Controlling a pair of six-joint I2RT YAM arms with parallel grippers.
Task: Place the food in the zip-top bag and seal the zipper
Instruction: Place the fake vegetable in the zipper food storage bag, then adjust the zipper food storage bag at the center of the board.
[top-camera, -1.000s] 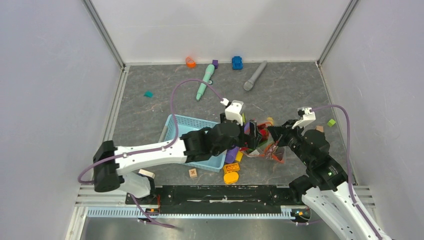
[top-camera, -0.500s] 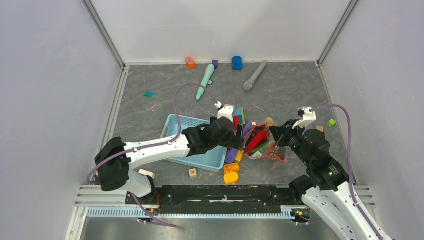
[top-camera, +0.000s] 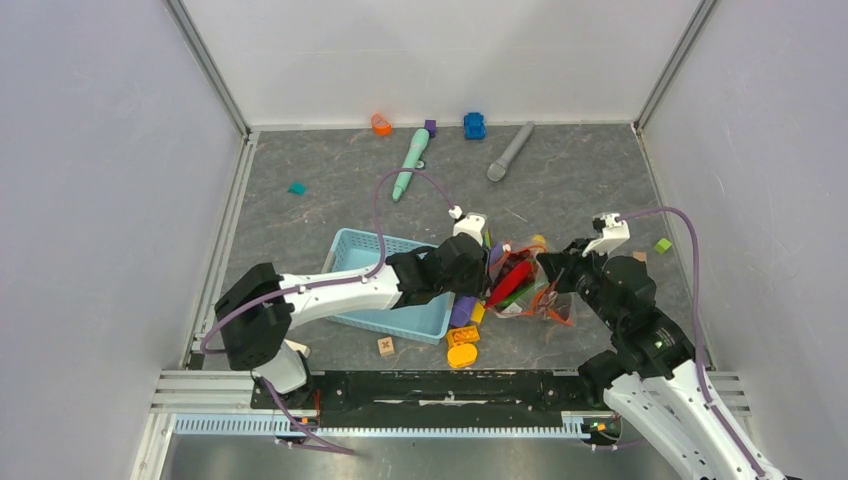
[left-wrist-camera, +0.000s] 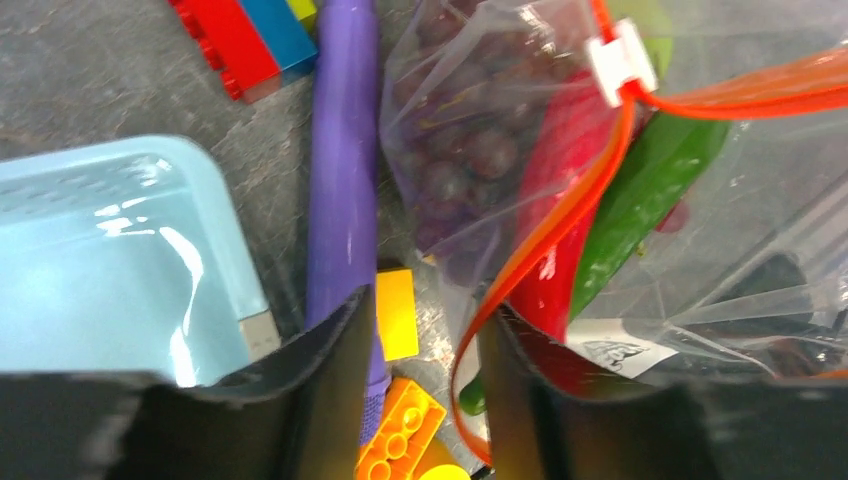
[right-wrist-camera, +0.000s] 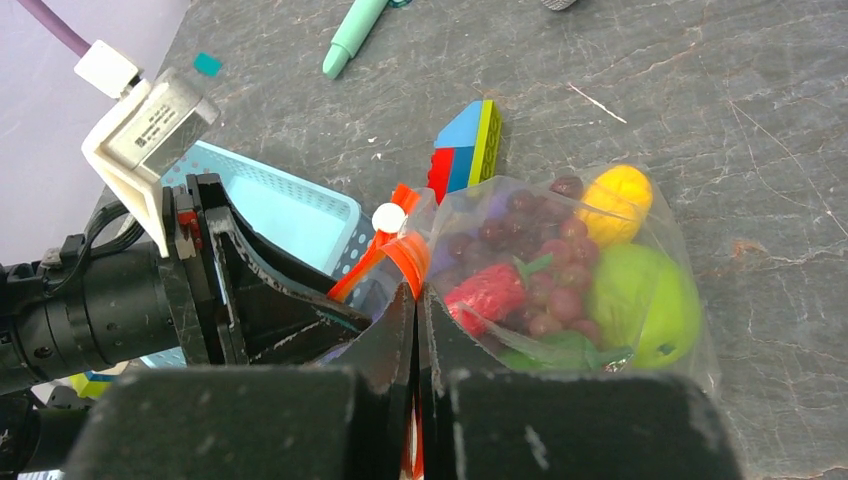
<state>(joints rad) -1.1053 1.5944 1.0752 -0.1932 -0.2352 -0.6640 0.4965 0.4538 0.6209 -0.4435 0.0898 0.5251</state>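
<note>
Next, my right gripper opens and lets go of the zipper (top-camera: 562, 316), to grip it again farther from the slider, as it now holds the gaping zipper close to its white slider.
The zip-top bag (top-camera: 527, 285) lies right of the basket, clear and bulging with food. The left wrist view shows dark grapes (left-wrist-camera: 470, 150), a red chilli (left-wrist-camera: 570, 200) and a green vegetable (left-wrist-camera: 640, 190) inside it. A green apple (right-wrist-camera: 640, 295) and a yellow piece (right-wrist-camera: 618, 192) appear in the right wrist view. The orange-red zipper (left-wrist-camera: 560, 225) gapes, its white slider (left-wrist-camera: 622, 62) at the far end. My left gripper (left-wrist-camera: 428, 330) is open at the bag's left edge, with the zipper's loop beside its right finger. My right gripper (right-wrist-camera: 416, 295) is shut on the zipper.
A light-blue basket (top-camera: 375, 255) sits under my left arm. A purple cylinder (left-wrist-camera: 343, 170), a yellow block (left-wrist-camera: 397, 312) and an orange block (left-wrist-camera: 400, 445) lie beside the bag. A teal pen (top-camera: 410, 163), a grey stick (top-camera: 510, 152) and small toys lie at the back.
My left gripper has come down from over the bag to its left edge, and its jaws have narrowed from wide open. The right gripper keeps its hold.
</note>
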